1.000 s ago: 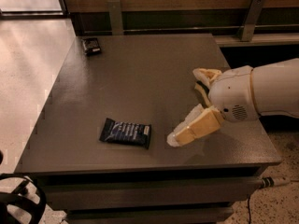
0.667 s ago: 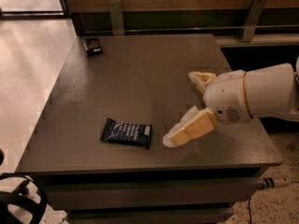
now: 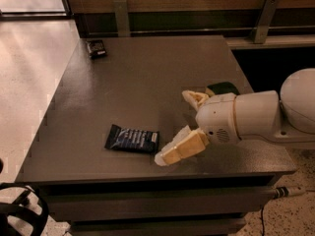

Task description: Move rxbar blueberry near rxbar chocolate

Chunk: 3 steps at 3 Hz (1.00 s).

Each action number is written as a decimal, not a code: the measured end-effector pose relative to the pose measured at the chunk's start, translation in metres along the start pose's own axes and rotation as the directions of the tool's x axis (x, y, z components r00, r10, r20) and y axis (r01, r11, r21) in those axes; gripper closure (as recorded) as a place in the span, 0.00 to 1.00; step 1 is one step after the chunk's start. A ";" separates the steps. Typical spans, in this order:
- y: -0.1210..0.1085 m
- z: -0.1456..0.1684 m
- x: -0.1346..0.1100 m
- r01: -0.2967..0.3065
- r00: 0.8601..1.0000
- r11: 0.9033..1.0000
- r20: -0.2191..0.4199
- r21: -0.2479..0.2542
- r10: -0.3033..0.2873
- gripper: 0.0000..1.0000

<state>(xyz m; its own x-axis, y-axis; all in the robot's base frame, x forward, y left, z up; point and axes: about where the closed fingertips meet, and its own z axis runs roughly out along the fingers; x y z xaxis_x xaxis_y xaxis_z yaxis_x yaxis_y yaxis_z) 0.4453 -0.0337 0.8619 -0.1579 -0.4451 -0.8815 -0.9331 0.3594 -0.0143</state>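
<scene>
The robot's gripper will close on the end of the rxbar blueberry (image 3: 146, 141) nearest the robot's white arm, so that the bar's opposite end sticks out.
The rxbar blueberry (image 3: 132, 139), a flat navy-blue wrapper with pale lettering, lies near the front edge of the dark table (image 3: 142, 77). The rxbar chocolate (image 3: 96, 48), a small blackish-brown packet, lies at the far left corner of the table. My gripper (image 3: 177, 127) hangs over the table just right of the blue bar, with its two cream fingers (image 3: 179, 149) spread wide and nothing between them. It does not touch the bar.
A green-and-yellow sponge (image 3: 222, 88) lies at the table's right edge, partly behind my white arm (image 3: 256, 116). A wooden wall with metal brackets runs behind the table. Pale floor lies to the left, and a cable runs on the floor at bottom right.
My gripper and arm have moved left, closer to the blue bar. The bars have not moved.
</scene>
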 end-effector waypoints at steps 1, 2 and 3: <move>0.006 0.019 0.005 -0.004 1.000 1.000 0.016 -0.010 0.004 0.00; 0.008 0.036 0.008 0.016 0.999 1.000 0.042 -0.006 -0.016 0.00; 0.008 0.053 0.011 0.032 0.997 0.999 0.065 -0.016 -0.031 0.00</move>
<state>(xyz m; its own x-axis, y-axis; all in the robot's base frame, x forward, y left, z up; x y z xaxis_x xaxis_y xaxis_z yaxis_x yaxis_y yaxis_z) 0.4535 0.0078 0.8269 -0.1075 -0.4019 -0.9094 -0.9426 0.3320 -0.0353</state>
